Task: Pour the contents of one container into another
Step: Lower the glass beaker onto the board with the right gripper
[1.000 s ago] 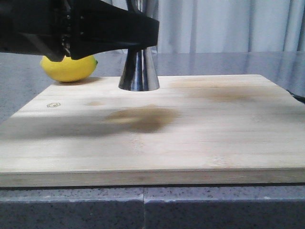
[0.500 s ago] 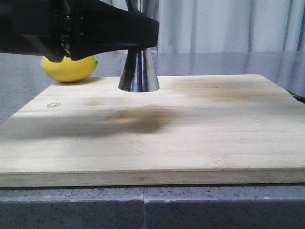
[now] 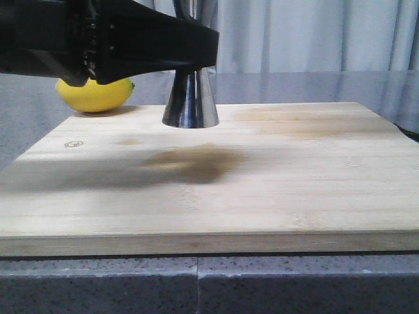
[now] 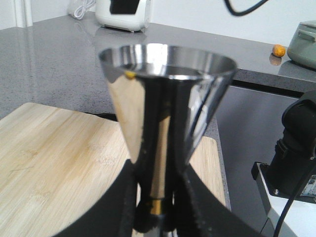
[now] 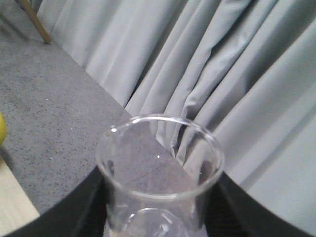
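Observation:
Next, I let go of the clear glass beaker with my right gripper on the light brown patch [image 3: 295, 114] near the back edge of the wooden board.
The steel jigger [image 3: 190, 101] is held up above the wooden board [image 3: 216, 190]. Its lower cone shows in the front view, below my black left gripper [image 3: 193, 49], and part of its upper cone above it. In the left wrist view the left gripper [image 4: 159, 197] is shut on the jigger [image 4: 165, 94] near its brass band [image 4: 157, 206], and the open top cone faces the camera. The clear glass beaker [image 5: 160, 163] appears only in the right wrist view, where my right gripper [image 5: 160, 212] is shut on it below its flared rim. Neither of them is in the front view. I cannot make out any contents.
A yellow lemon [image 3: 95, 95] lies on the board's back left corner. A dark stain [image 3: 196, 162] marks the middle of the board. Grey curtains [image 3: 314, 33] hang behind the counter. A white appliance [image 4: 123, 14] stands far off.
The left gripper and the jigger have sunk very slightly in the front view. Otherwise only my right gripper and the beaker have moved, turning as they went.

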Controlling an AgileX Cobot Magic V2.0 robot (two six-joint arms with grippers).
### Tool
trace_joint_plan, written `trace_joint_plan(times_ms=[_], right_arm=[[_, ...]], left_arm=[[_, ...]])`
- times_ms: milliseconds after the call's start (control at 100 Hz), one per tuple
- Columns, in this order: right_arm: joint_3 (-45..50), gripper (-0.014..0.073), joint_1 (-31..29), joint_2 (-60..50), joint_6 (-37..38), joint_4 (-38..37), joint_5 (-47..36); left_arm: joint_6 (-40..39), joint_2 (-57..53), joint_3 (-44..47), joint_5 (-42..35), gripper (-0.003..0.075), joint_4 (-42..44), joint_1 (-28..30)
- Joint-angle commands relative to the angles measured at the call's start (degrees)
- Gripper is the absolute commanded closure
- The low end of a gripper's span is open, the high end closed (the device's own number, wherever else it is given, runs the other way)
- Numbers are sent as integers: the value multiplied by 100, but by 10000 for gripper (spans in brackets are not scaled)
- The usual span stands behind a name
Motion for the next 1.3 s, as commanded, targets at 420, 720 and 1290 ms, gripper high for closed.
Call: trace_joint_plan(times_ms=[420,720,1290], right_arm=[[733,487,-370,367,-35,892,-1482],[1119,487,-370,938,-35,1081,-2020],[1262,488,-392,1911,-350,1494,-2917]], left_arm=[[-57,-237,-161,-1144,739,-238,10],[-57,-237,-161,-1144,739,-238,10],[-57,-237,-161,-1144,739,-238,10]])
